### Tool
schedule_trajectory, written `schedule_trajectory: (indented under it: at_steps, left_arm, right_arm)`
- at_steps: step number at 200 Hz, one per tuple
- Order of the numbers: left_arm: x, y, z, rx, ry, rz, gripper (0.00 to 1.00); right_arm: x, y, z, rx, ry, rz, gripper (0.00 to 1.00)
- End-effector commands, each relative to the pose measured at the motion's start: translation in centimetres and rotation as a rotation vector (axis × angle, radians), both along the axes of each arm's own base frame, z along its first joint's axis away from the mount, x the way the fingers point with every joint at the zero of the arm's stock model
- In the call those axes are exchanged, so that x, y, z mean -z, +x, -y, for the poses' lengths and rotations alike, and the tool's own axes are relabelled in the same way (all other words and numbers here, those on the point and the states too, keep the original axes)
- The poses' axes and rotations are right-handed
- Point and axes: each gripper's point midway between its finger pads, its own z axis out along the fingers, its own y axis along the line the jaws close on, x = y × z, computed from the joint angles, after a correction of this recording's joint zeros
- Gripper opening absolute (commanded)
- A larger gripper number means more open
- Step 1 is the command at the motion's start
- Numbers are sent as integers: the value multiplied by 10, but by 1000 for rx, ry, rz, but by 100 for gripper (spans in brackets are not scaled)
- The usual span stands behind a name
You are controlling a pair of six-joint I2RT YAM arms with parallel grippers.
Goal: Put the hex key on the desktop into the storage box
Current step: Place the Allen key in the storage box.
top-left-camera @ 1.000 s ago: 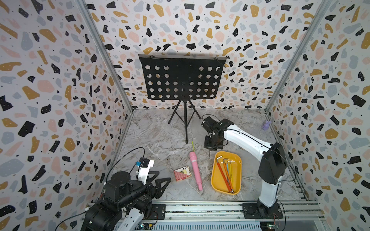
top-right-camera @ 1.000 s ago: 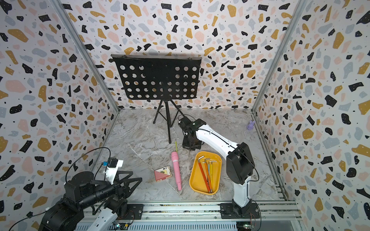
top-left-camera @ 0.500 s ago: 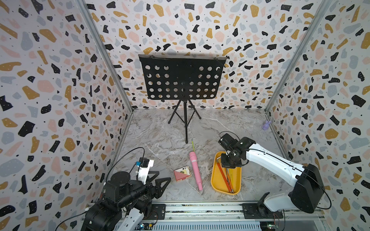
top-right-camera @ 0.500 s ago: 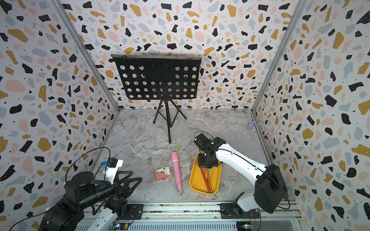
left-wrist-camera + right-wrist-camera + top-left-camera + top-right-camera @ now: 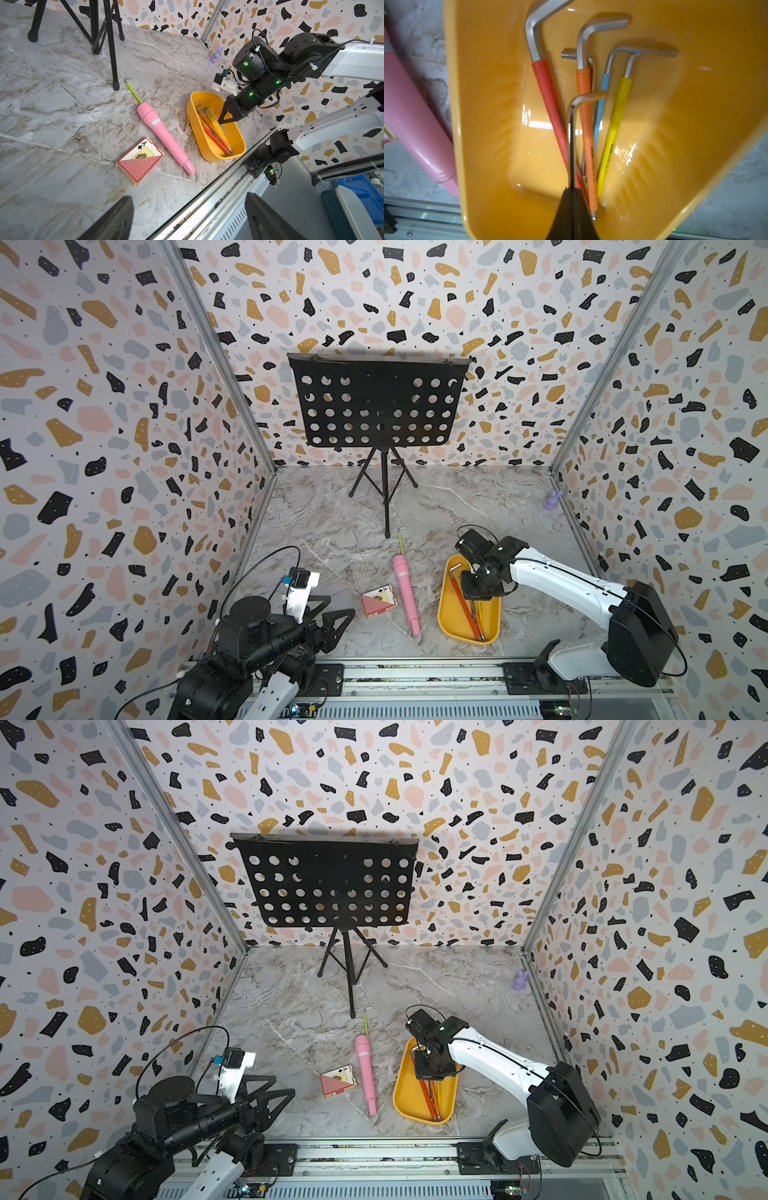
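Next, I release the thin bare-metal hex key from my right gripper onto the blue and yellow hex keys in the yellow storage box.
The yellow storage box (image 5: 446,608) (image 5: 400,1094) (image 5: 192,118) sits on the marble desktop (image 5: 332,531) at the front right. Several hex keys with red, orange, blue and yellow sleeves (image 5: 584,116) lie inside it. My right gripper (image 5: 478,589) (image 5: 432,1069) (image 5: 221,122) (image 5: 572,189) hangs just over the box, shut on a thin bare-metal hex key (image 5: 571,135) that points along the box floor. Another hex key with a yellow-green sleeve (image 5: 401,541) (image 5: 366,1021) (image 5: 134,93) lies on the desktop at the pink microphone's head. My left gripper (image 5: 332,626) (image 5: 274,1094) (image 5: 190,224) rests open at the front left.
A pink toy microphone (image 5: 405,593) lies left of the box, with a red playing-card box (image 5: 377,600) beside it. A black music stand (image 5: 376,406) on a tripod stands at the back middle. A small purple figure (image 5: 552,501) sits by the right wall. A metal rail (image 5: 415,672) runs along the front.
My right arm has swung from beside the stand's foot forward to the storage box, carrying the thin hex key, and now holds it low over the keys inside. The left arm has not moved.
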Motion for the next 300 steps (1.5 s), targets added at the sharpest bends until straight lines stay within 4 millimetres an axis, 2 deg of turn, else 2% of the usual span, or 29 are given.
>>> schedule_trajectory:
  at_steps: [1,38,67,113,139,149,169,208,262,300]
  left_arm:
    - [-11,1,1,7,-18,45,88]
    - [-11,0,1,8,-19,46,88]
    - [-11,1,1,7,-20,44,88]
    - [-11,1,1,5,-20,44,88]
    - [-11,1,1,4,-19,44,88]
    - [-11,1,1,5,-18,45,88]
    - [-11,1,1,4,-18,43,88]
    - [-11,2,0,-3,-17,44,88]
    - [-11,2,0,-4,-19,40,88]
    - [-10,2,0,-6,-16,39,88]
  right_arm:
    - [10,-1,2,-35,-23,-4,0]
    - [24,1,7,-43,-64,-21,0]
    - [28,2,11,-39,-86,-23,0]
    - [18,7,5,-51,-52,8,0]
    - [0,19,-1,-66,-32,59,0]
    - [-9,26,-6,-80,-27,77,0]
    - [-28,43,-22,-104,-7,108,10]
    - [-45,82,-62,-139,37,133,25]
    - [-50,132,-122,-170,110,136,35]
    - [-43,156,-145,-184,99,133,39]
